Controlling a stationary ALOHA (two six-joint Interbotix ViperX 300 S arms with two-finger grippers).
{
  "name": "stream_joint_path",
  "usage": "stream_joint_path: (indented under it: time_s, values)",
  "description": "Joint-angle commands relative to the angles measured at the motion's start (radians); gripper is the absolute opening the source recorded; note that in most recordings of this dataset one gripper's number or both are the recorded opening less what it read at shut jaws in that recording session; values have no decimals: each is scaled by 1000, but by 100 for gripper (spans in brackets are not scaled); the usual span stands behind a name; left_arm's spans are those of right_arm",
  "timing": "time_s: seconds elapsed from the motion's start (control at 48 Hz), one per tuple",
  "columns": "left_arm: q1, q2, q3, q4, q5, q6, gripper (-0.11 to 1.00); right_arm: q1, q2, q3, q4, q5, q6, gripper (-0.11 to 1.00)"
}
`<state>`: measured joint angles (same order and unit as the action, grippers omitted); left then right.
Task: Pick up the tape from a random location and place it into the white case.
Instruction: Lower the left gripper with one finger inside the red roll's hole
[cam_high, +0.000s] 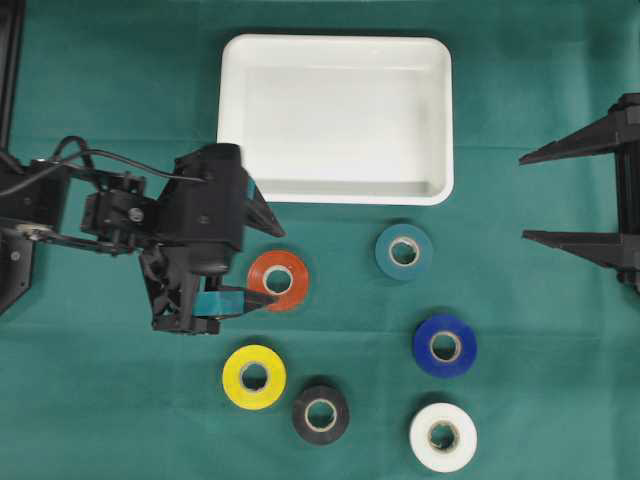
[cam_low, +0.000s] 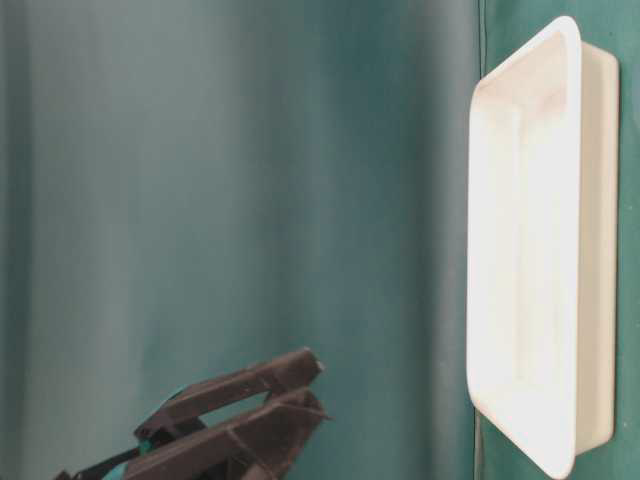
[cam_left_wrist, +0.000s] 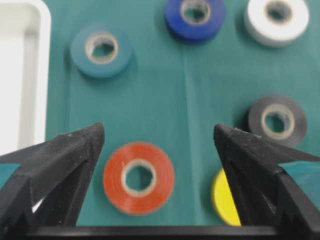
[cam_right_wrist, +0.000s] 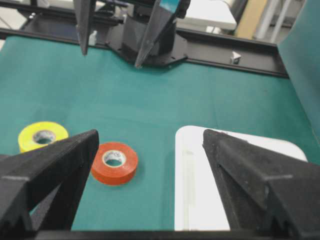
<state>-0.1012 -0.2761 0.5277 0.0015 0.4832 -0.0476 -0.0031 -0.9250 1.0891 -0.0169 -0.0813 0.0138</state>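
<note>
I should close my left gripper on the orange tape's side (cam_high: 283, 303) (cam_left_wrist: 165, 179) nearest the yellow tape, with one finger in the orange tape's hole.
Six tape rolls lie flat on the green cloth: orange (cam_high: 278, 280), teal (cam_high: 404, 251), blue (cam_high: 444, 346), yellow (cam_high: 254, 377), black (cam_high: 321, 414) and white (cam_high: 443, 437). The white case (cam_high: 335, 120) sits empty at the back centre. My left gripper (cam_high: 278, 266) hovers open over the orange tape, holding nothing. In the left wrist view that orange tape (cam_left_wrist: 139, 178) lies low between the open left gripper (cam_left_wrist: 158, 127), nearer the left finger. My right gripper (cam_high: 523, 197) stands open at the right edge, far from the rolls. The right wrist view shows the orange tape (cam_right_wrist: 114, 162) and the case (cam_right_wrist: 200, 190) beyond the open right gripper (cam_right_wrist: 150, 132).
The yellow tape (cam_left_wrist: 222, 200) lies partly under the left gripper's right finger, the black tape (cam_left_wrist: 276, 120) just beyond it. The case's rim (cam_left_wrist: 42, 60) is close on the left. The table-level view shows the case (cam_low: 530, 250) and the left gripper (cam_low: 320, 388).
</note>
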Motion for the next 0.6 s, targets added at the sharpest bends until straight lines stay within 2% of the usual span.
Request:
stream_joint_path:
  time_s: [0.0,0.188,0.584]
  values:
    - [-5,9,-64,-3,80,-6,96,-3,8,-26,0,-3,0,90]
    - [-5,49,-129,0,201,-15,96,-2,8,-26,0,3,0,90]
    - [-5,57,-138,0,212,-18,96,-2,8,-26,0,11,0,90]
